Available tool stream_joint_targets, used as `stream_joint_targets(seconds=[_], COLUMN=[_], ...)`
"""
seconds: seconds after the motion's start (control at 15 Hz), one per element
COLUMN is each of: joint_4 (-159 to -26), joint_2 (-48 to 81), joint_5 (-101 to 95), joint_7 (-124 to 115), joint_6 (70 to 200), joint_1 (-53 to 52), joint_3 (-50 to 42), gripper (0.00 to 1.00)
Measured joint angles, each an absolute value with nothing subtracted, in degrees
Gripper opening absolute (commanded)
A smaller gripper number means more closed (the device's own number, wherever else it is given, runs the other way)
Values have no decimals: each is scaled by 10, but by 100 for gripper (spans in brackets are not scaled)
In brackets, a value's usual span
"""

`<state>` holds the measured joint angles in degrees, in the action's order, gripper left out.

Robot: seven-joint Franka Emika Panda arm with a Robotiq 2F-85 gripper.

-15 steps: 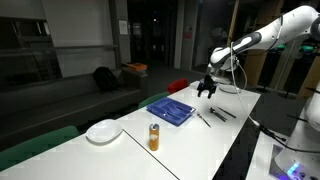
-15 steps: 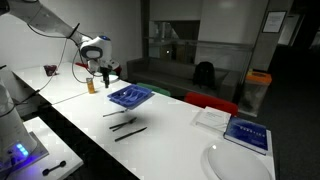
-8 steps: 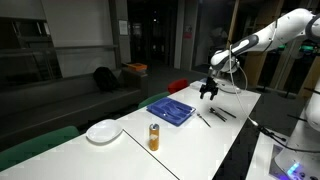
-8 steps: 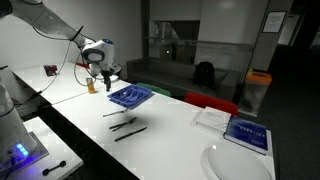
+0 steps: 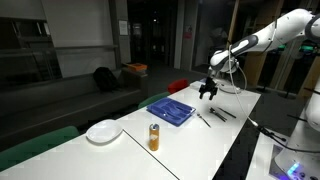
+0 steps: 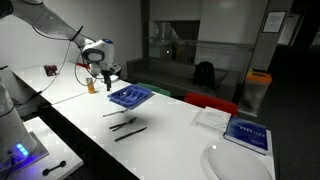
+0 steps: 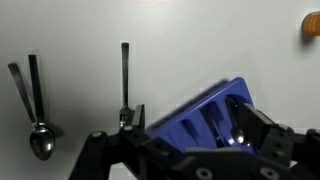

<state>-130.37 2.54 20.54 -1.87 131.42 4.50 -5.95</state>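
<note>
The robot's gripper needs to next move to the fork lying nearest the blue compartment tray and close on the fork's handle [image 5: 201, 117] [image 7: 125, 113], near its neck.
A blue compartment tray [image 5: 171, 109] [image 6: 130, 96] lies on the white table [image 5: 190, 145]. My gripper [image 5: 207, 93] [image 6: 104, 80] hangs above the bare table beside the tray, open and holding nothing. In the wrist view the tray [image 7: 215, 97] sits at an angle between the two dark fingers [image 7: 136, 118], but the gripper [image 7: 200, 125] is off to the side of it. Beside the tray on the tabletop lie a spoon [image 7: 40, 140] and a slim dark utensil [image 7: 124, 75]. The exterior views show these utensils [image 5: 215, 115] [image 6: 125, 122] as dark sticks.
An orange can [image 5: 154, 137] [image 6: 91, 85] stands on the table, and a white plate [image 5: 103, 131] [image 6: 238, 165] lies toward one end. A blue-covered book [image 6: 240, 132] rests near the plate. A small red object [image 6: 49, 70] sits at the far end.
The gripper has shifted only slightly beside the tray. Its jaws have stayed open and nothing on the table has moved.
</note>
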Motion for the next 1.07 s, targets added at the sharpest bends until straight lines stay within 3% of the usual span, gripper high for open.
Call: stream_joint_targets(seconds=[1.07], joint_4=[-1253], joint_2=[192], joint_5=[207], joint_7=[-25], joint_6=[1391], joint_1=[91], joint_3=[-75], gripper=[100])
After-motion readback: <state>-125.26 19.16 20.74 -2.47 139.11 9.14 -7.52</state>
